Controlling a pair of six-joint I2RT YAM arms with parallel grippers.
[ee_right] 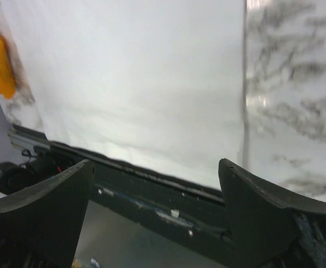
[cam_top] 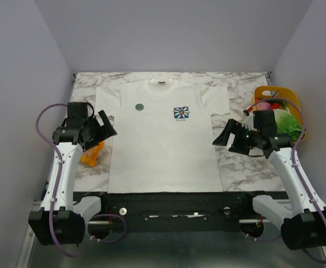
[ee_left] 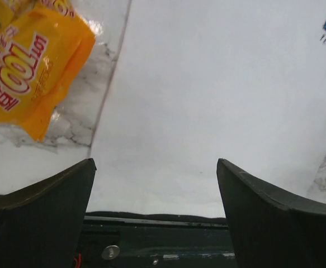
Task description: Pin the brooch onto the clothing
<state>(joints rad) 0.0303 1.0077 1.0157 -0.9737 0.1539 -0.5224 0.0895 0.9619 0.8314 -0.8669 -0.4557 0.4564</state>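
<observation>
The middle of the white T-shirt's sleeve (cam_top: 108, 99) nearest the brooch is my next place to reach. My left gripper needs to close first and then go down there with its fingers shut.
The clothing, a white T-shirt (cam_top: 163, 145), lies flat on the marble table with a small blue flower print (cam_top: 180, 113) on its chest. The brooch (cam_top: 140, 106), a tiny dark green disc, sits on the shirt left of the print. My left gripper (cam_top: 108, 125) hovers at the shirt's left edge, open, nothing between its fingers (ee_left: 51, 190). My right gripper (cam_top: 223, 134) hovers at the shirt's right edge, also open and empty. Both wrist views show the shirt's white cloth (ee_left: 207, 100) (ee_right: 140, 78) beyond the spread fingers; the brooch is outside both.
An orange snack packet (cam_top: 91, 153) (ee_left: 23, 61) lies on the marble left of the shirt, under my left arm. A yellow basket (cam_top: 277, 95) holding green and pink items stands at the right, behind my right arm. The black mounting rail (cam_top: 168, 204) runs along the near edge.
</observation>
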